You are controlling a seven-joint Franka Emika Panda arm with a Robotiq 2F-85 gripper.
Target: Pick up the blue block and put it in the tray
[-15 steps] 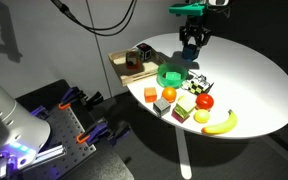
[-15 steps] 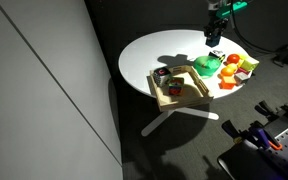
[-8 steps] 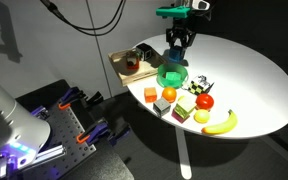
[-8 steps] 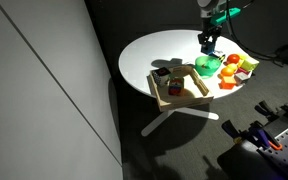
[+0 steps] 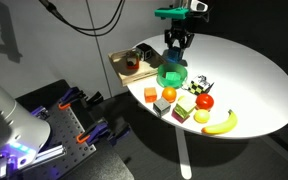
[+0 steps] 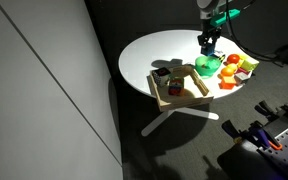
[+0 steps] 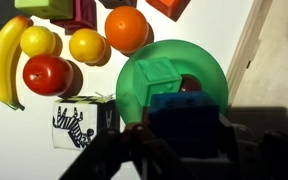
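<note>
I should use my gripper to set the blue block down in the wooden tray (image 5: 153, 57) (image 7: 287, 121) beside the black toy, on the side toward the green bowl.
My gripper (image 5: 175, 45) is shut on the blue block (image 7: 184, 118) and holds it in the air above the round green bowl (image 7: 144, 95). In the wrist view the block sits between my dark fingers (image 7: 234, 140), over the bowl's near edge. The gripper also shows in an exterior view (image 6: 209, 42). The tan wooden tray (image 5: 120, 58) lies beside the bowl, with a few small toys in it; it also shows in an exterior view (image 6: 181, 98) and at the right edge of the wrist view (image 7: 279, 60).
The green bowl (image 5: 171, 75) holds a green block (image 7: 156, 76). Past it lie a banana (image 5: 220, 124), a red tomato (image 7: 46, 74), an orange (image 7: 128, 27), lemons (image 7: 87, 45), a zebra-print cube (image 7: 76, 122) and coloured blocks. The round white table (image 5: 254, 70) stands on a central pedestal.
Over the last second my gripper carried the blue block from further out on the table to above the green bowl, toward the tray. In the last half second it barely moved.
</note>
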